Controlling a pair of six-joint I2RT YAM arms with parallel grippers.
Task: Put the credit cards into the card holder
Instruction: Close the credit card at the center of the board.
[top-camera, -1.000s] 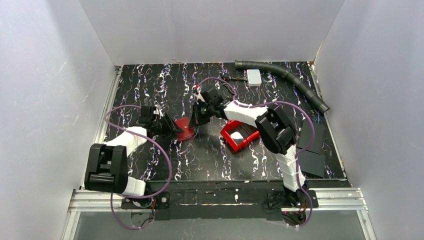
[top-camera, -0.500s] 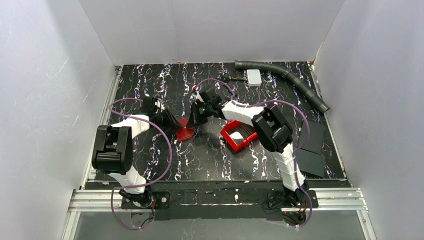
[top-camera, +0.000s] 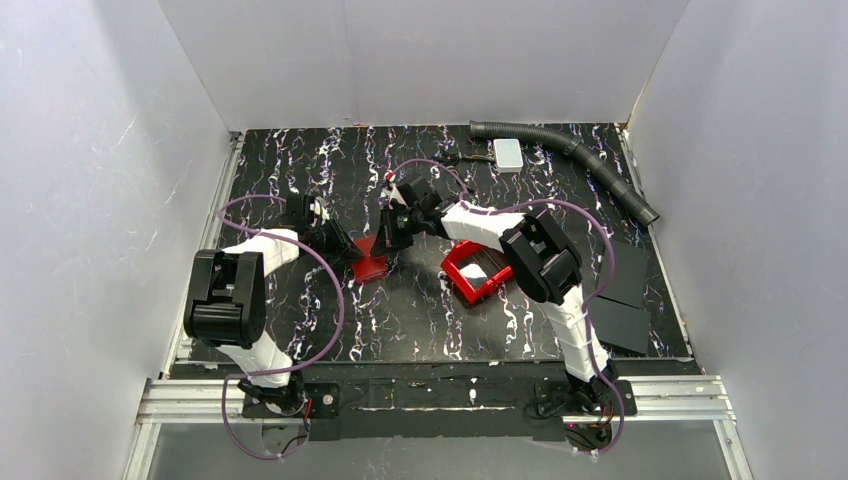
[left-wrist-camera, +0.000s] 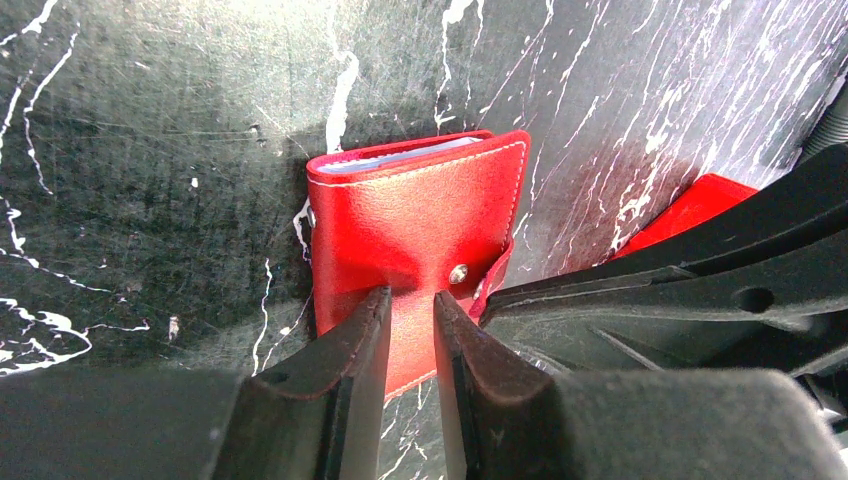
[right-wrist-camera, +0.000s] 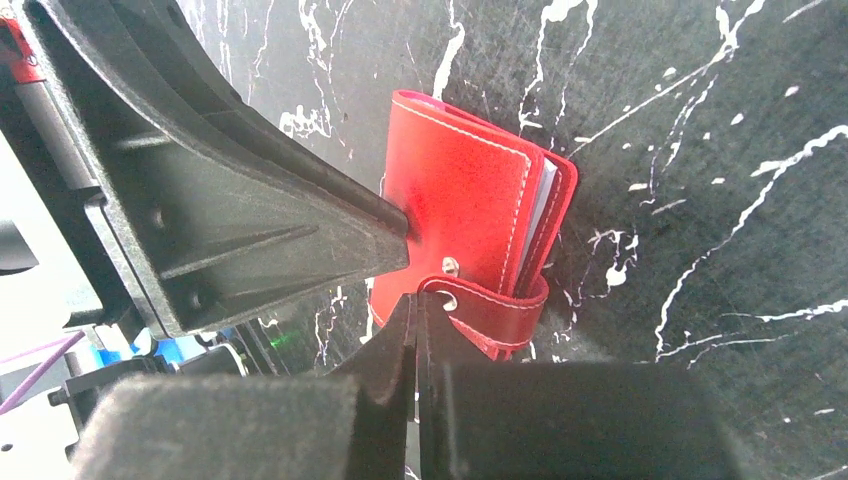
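The snap on the strap sits off the card holder's stud, so next my right gripper opens, takes the strap (right-wrist-camera: 528, 303) by the card holder's edge, and folds it over flatter.
The card holder (top-camera: 370, 264), a red folded wallet, lies flat on the black marbled table between my two grippers. White card edges (left-wrist-camera: 400, 156) show along its open side, and they also peek out by its fold (right-wrist-camera: 545, 205). My left gripper (left-wrist-camera: 410, 300) rests over the wallet's face, its jaws a narrow gap apart with nothing between them. My right gripper (right-wrist-camera: 415, 305) is shut, its tips against the snap strap (right-wrist-camera: 495, 315), which curls round the wallet's edge just below the stud (right-wrist-camera: 450, 265). Another white card (top-camera: 473, 270) lies in the red bin.
The red bin (top-camera: 452, 262) stands just right of the wallet. A grey hose (top-camera: 570, 150) and a white box (top-camera: 508, 153) lie at the back. Black sheets (top-camera: 620, 325) lie at the right edge. White walls enclose the table.
The left arm has swung its elbow forward and its jaws have narrowed over the wallet. The right gripper has stayed shut at the strap.
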